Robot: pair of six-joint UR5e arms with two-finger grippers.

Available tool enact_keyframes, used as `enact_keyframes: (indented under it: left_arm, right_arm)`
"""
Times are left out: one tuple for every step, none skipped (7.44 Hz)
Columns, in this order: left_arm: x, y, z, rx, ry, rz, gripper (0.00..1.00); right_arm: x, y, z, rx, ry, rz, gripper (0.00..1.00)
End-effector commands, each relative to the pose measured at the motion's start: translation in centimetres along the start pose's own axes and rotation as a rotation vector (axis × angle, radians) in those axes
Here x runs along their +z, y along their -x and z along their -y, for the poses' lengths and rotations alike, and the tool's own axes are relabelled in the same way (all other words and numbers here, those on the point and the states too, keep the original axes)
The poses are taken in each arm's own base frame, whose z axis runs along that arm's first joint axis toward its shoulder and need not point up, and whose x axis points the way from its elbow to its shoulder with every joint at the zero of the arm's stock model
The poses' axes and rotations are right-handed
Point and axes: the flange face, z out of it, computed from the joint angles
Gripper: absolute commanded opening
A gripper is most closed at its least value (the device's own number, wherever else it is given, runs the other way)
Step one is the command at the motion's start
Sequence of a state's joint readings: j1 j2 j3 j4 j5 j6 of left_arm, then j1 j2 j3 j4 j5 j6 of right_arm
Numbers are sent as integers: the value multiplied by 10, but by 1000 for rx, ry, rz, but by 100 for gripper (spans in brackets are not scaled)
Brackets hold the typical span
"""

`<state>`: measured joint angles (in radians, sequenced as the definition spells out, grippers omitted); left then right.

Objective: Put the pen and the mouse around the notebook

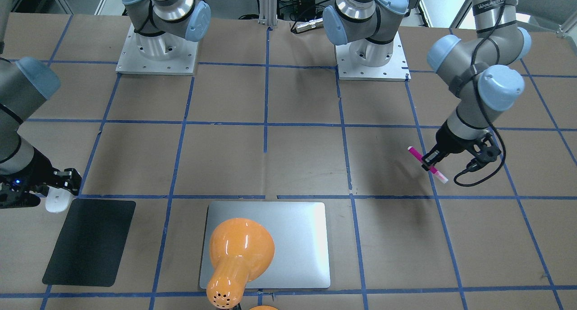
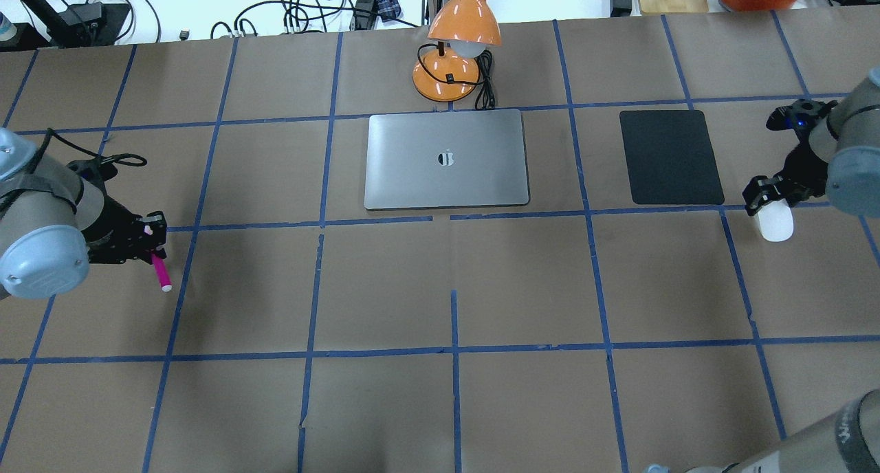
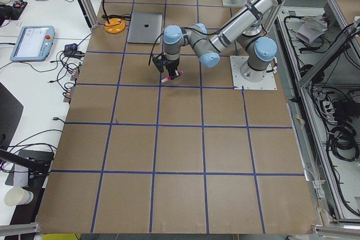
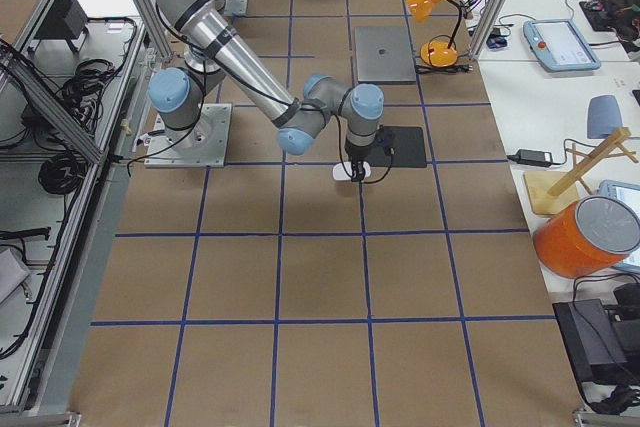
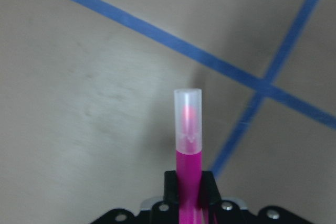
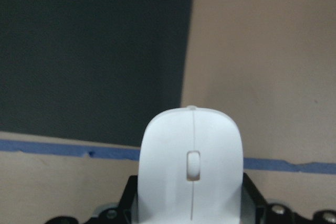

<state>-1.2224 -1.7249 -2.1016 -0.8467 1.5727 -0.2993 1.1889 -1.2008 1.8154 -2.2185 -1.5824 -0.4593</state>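
Next, my left gripper puts the magenta pen down on the table just off the silver notebook's edge [image 1: 267, 163] that faces the arm bases.
The magenta pen [image 2: 161, 273] hangs tilted above the table at the robot's far left, with my left gripper [image 2: 152, 243] shut on its middle. The left wrist view shows the pen [image 5: 188, 145] sticking out past the fingers, pale cap end first. The white mouse [image 2: 775, 223] sits between the fingers of my right gripper [image 2: 770, 205], which is shut on it, just off the black mat's corner. It is held up off the table. The silver notebook [image 2: 447, 158] lies flat at the table's far middle, well away from both grippers.
A thin black mat [image 2: 670, 157] lies between the notebook and the mouse. An orange desk lamp [image 2: 460, 40] stands behind the notebook, and its shade [image 1: 239, 251] overhangs the notebook in the front-facing view. Both arm bases [image 1: 155, 53] are bolted at the robot's side.
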Motion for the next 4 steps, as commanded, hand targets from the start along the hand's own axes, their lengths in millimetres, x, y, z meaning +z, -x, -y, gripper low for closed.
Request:
enact_keyframes:
  left_arm:
    - [-16,-108,-61,-230,-5,-19,0]
    - [-28,-160,-90,-357,16,-59,0]
    - [-29,-203,-121,-438,45,-76,0]
    - [-19,-235,-153,-562,59,-69,0]
  right_arm:
    - [11,36,68,19,-26,6,30]
    - [29,31,82,22,-11,10,30]
    - [40,31,81,24,7,15,30]
    - [42,31,81,25,10,16,33]
